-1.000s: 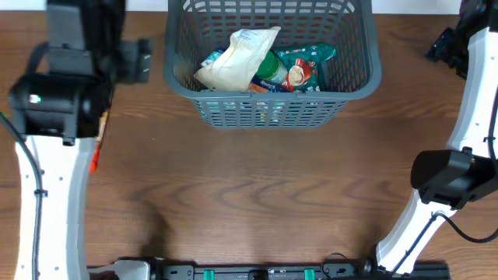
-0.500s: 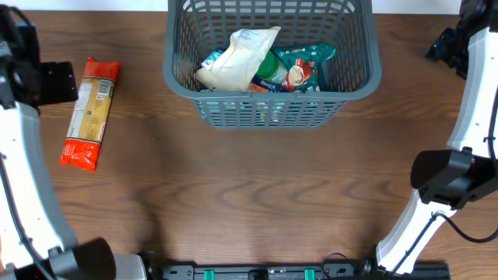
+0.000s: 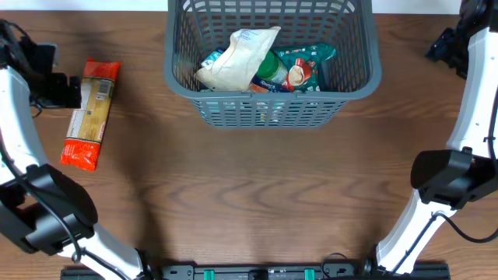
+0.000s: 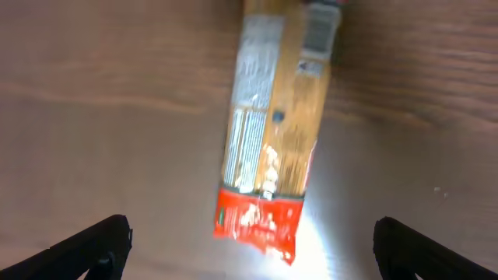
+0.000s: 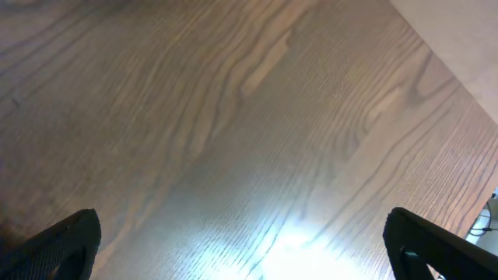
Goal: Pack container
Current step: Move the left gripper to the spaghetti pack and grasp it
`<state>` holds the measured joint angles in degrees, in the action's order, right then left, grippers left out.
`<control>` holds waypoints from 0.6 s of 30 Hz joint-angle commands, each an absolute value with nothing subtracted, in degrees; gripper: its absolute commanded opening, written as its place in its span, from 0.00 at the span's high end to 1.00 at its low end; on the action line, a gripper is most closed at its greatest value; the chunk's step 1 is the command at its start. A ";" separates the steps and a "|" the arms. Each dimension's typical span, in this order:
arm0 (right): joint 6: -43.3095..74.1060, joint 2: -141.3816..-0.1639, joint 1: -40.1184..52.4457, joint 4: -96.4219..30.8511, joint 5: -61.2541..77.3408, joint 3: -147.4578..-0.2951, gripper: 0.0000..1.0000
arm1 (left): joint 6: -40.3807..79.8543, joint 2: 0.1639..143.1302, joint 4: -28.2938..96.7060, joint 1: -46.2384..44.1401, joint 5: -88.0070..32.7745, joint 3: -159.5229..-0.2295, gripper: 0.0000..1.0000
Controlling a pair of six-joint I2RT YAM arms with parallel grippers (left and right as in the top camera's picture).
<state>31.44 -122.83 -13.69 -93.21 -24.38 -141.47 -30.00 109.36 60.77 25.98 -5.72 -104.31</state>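
My left gripper is to go to the orange and red packet next, where it will close on the packet's middle (image 3: 92, 113) (image 4: 277, 117), between its red ends.
The container (image 3: 373, 78), a dark grey slotted basket, stands at the back centre of the table. It holds a white pouch (image 3: 237, 58), a teal packet (image 3: 303, 66) and other packets under them. A long orange and red packet (image 3: 92, 113) lies flat on the table at the left; it also shows in the left wrist view (image 4: 272, 132). My left gripper (image 4: 249, 249) is open and empty above the packet's red end, beside the packet at the far left in the overhead view (image 3: 58, 85). My right gripper (image 5: 249, 249) is open and empty over bare wood at the far right.
The right arm's base (image 3: 451, 179) stands at the front right, the left arm's base (image 3: 47, 210) at the front left. In the right wrist view the table edge (image 5: 443, 54) runs across the upper right corner.
My left arm has swung away to the far left edge, uncovering the orange and red packet, which lies still on the table. The right arm and the basket have not moved.
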 commanded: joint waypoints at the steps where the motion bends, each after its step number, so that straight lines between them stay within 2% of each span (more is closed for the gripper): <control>1: 32.12 -122.21 -13.52 -93.23 -24.99 -141.32 0.01 | -36.84 111.09 59.07 25.80 -8.56 -104.07 0.02; 5: 32.12 -122.21 -13.52 -93.23 -25.02 -141.32 0.01 | -40.95 114.02 56.88 25.80 -8.56 -104.07 0.02; 18: 32.12 -122.21 -13.52 -93.23 -25.02 -141.32 0.01 | -37.65 127.61 54.06 25.74 -8.45 -104.07 0.02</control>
<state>31.44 -122.83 -13.69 -93.19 -24.40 -141.47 -38.81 124.88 54.19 25.91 -7.60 -104.31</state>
